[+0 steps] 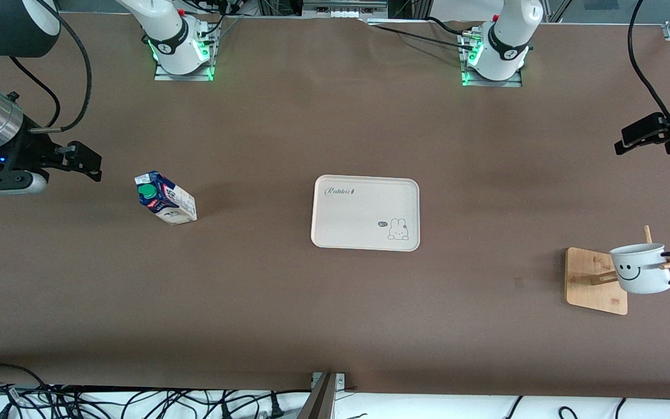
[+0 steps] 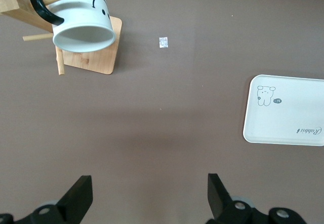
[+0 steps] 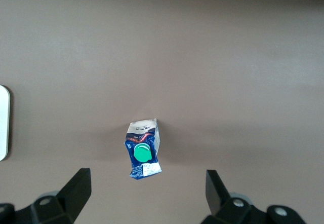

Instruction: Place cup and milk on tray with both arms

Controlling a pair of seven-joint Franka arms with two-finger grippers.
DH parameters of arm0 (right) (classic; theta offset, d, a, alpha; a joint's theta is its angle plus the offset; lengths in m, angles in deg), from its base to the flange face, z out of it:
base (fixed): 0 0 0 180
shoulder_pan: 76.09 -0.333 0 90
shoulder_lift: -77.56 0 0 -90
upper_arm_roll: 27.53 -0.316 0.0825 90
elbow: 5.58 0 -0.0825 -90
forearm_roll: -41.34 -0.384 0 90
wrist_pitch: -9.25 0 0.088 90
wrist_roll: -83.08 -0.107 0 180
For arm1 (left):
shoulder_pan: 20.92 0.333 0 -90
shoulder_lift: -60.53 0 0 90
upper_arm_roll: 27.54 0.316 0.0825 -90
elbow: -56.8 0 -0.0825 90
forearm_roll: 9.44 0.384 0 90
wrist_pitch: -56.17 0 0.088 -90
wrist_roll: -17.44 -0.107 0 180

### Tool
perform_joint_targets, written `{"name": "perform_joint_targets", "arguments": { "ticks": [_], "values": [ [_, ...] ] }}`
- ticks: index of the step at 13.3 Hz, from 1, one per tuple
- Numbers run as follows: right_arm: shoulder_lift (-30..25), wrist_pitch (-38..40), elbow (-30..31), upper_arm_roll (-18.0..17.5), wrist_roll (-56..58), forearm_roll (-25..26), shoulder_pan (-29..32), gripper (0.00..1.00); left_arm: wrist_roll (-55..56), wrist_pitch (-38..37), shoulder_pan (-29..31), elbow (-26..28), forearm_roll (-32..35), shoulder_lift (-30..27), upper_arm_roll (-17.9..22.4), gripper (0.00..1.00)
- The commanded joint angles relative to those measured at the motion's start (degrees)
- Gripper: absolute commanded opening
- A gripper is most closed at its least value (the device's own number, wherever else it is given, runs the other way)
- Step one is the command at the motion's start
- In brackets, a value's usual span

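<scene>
The fingers of my right gripper need to close on the upper part of the milk (image 1: 153,190) (image 3: 144,157), one on each side of it, near the green cap.
The cream tray (image 1: 358,221) lies flat mid-table with nothing on it. The milk (image 1: 165,199), blue and white with a green cap, stands toward the right arm's end. The white smiley cup (image 1: 640,267) hangs tilted by its black handle on a peg of a wooden stand toward the left arm's end. My right gripper (image 1: 92,163) hovers open beside the milk (image 3: 143,150), with nothing between its fingers (image 3: 78,188). My left gripper (image 1: 626,139) hangs open over bare table, apart from the cup (image 2: 83,16); its fingers (image 2: 81,196) hold nothing. The tray (image 2: 286,112) also shows in the left wrist view.
The wooden stand's square base (image 1: 588,279) sits under the cup, with pegs sticking out. A small scrap (image 2: 163,42) lies on the brown table between the stand and the tray. Cables run along the table edge nearest the front camera (image 1: 137,401).
</scene>
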Motion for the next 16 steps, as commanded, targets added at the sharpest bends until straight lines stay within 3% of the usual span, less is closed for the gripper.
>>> {"name": "perform_joint_targets", "arguments": {
  "ticks": [1,11,16],
  "values": [
    [-0.12,-0.19,-0.47,-0.27,-0.17,0.50,0.38,1.00,0.14,-0.83,-0.20,-0.84,1.45,-0.12,-0.07,1.00],
    [0.58,-2.20,-0.47,-0.53,0.88,0.50,-0.15,1.00,0.14,-0.83,-0.47,-0.84,1.18,-0.12,-0.15,1.00],
    [7.70,-2.65,-0.39,-0.44,1.06,1.29,0.38,1.00,-0.12,0.31,-0.82,-0.41,1.80,0.67,-0.07,1.00]
  ]
}}
